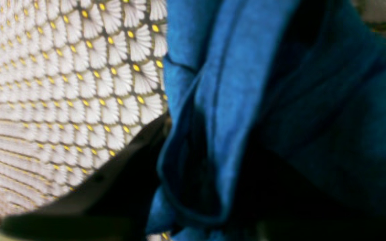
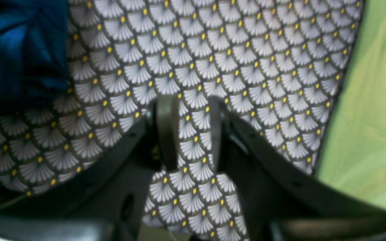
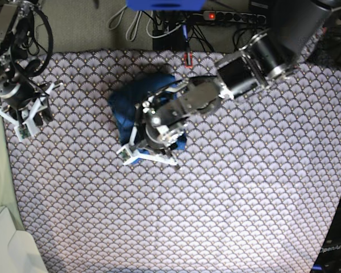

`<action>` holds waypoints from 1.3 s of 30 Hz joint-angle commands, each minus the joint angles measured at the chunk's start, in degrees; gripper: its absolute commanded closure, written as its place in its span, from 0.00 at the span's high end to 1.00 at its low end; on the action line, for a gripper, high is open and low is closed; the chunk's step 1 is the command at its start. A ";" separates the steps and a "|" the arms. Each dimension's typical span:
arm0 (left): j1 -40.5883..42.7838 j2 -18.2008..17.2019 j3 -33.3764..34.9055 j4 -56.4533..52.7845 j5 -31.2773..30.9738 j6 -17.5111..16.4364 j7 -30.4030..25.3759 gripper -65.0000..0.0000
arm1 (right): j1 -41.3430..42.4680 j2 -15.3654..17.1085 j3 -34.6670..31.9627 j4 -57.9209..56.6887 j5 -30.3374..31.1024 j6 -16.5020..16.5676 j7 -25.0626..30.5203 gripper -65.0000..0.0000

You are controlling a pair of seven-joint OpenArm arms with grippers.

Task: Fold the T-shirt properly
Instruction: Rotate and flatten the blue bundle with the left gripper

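Observation:
My left gripper is going to let go of the T-shirt's far edge on the patterned cloth (image 3: 132,165), at a spot on the far side of the blue heap.
The T-shirt (image 3: 133,99) is a bunched blue heap on the patterned cloth, left of centre in the base view. My left gripper (image 3: 152,149) reaches in from the upper right and sits at the heap's near edge. In the left wrist view, blue folds of the T-shirt (image 1: 246,100) fill the right side and bunch against one black finger (image 1: 119,180); the other finger is a dark shape at the lower right. My right gripper (image 2: 193,130) stands open over bare patterned cloth, nothing between its fingers (image 2: 167,130). It is far left in the base view (image 3: 31,120), apart from the T-shirt (image 2: 18,50).
The grey-white scallop-patterned cloth (image 3: 227,205) covers the table. A light green surface (image 2: 374,100) lies past its edge beside the right gripper. Cables and a power strip (image 3: 233,17) run along the back edge.

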 commanded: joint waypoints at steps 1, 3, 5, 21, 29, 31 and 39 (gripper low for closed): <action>-1.63 1.65 -0.50 -0.75 2.43 -0.27 -1.84 0.00 | 0.34 0.72 0.31 0.86 0.56 0.19 1.10 0.26; -1.54 3.14 -0.23 -3.22 4.80 -0.97 -3.78 0.00 | 0.34 1.16 0.31 0.86 0.56 0.19 1.10 0.26; -1.54 4.20 -0.06 -4.80 6.04 -0.97 -5.45 0.00 | 0.43 1.43 0.31 0.68 0.56 0.19 1.10 0.26; -3.03 6.57 4.16 -4.80 6.30 -1.06 -6.41 0.00 | 1.83 1.16 -0.05 0.59 0.56 0.19 1.10 0.26; -3.56 6.39 6.89 -4.89 6.30 -1.06 -5.89 0.00 | 1.83 1.16 -0.13 0.59 0.56 0.19 1.10 0.26; -3.56 6.30 6.89 -4.89 6.30 -0.88 -5.80 0.00 | 1.83 1.16 0.04 0.59 0.56 0.19 1.10 0.26; -3.38 6.13 -0.94 -4.80 6.30 -0.97 -2.28 0.00 | 1.83 1.07 -0.13 0.50 0.56 0.19 1.10 0.27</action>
